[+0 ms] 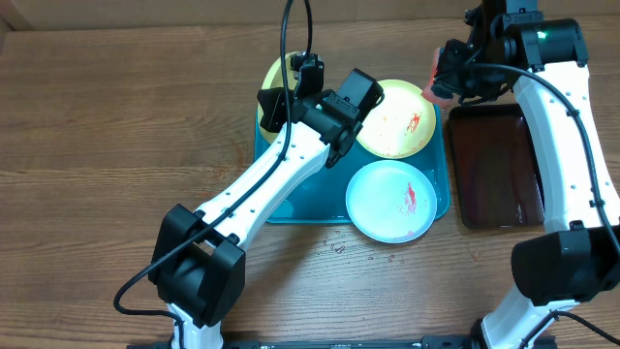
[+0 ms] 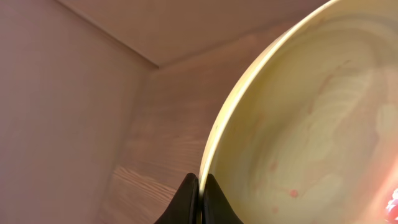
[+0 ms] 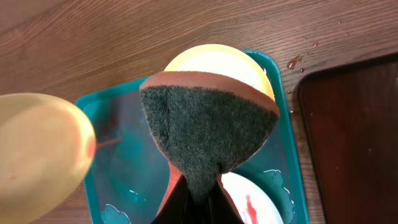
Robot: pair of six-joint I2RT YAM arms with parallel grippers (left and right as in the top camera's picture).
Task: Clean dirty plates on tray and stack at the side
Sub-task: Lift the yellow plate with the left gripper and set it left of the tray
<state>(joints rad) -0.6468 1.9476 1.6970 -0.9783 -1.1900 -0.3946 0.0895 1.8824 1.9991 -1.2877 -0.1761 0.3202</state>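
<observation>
The robot's left gripper will let go of the yellow-green plate on the table (image 1: pixel 206 145) beside the teal tray, on the opposite side from the dark brown tray.
My left gripper (image 1: pixel 281 97) is shut on the rim of a yellow-green plate (image 1: pixel 274 70) and holds it tilted above the teal tray's (image 1: pixel 325 206) far left corner. The left wrist view shows the fingers (image 2: pixel 200 193) pinching that rim, with faint red spots on the plate (image 2: pixel 311 124). A second yellow-green plate (image 1: pixel 397 121) with red smears lies at the tray's far right. A pale blue plate (image 1: pixel 390 201) with a red smear lies at its near right. My right gripper (image 1: pixel 441 78) is shut on an orange sponge with a green scouring face (image 3: pixel 208 124), above the tray's far right corner.
A smaller dark brown tray (image 1: pixel 494 165) lies right of the teal tray on the wooden table and also shows in the right wrist view (image 3: pixel 354 124). Water puddles and a red streak lie on the teal tray floor (image 3: pixel 124 162). Small droplets dot the table near the tray.
</observation>
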